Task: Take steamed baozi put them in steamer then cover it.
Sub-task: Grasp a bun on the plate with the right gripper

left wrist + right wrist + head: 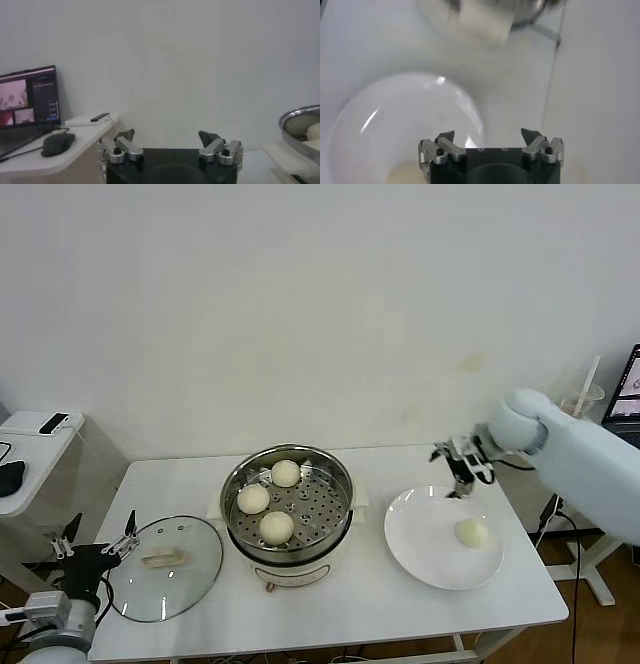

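Note:
The baozi lying on the white plate still has to join those in the steamer, so my right gripper should close around the sides of the baozi (474, 533) (406, 174).
The steamer (330, 546), a shiny steel pot on a cream base, stands mid-table with three baozi (285, 473) (253, 498) (276, 527) on its perforated tray. A fourth baozi (472, 532) lies on the white plate (420, 534) to the right. The glass cover (165, 569) rests flat on the table left of the pot. My right gripper (458, 467) (488, 134) hovers open and empty over the plate's far edge (395, 115), short of the baozi (402, 175). My left gripper (95, 542) (165, 135) waits open and empty, low beside the table's left end, near the cover.
A side table at the far left carries a phone (52, 422) and a mouse (10, 476). At the far right stand a plastic cup (583, 399) and a laptop screen (630, 389). The steamer's rim (300, 120) shows in the left wrist view.

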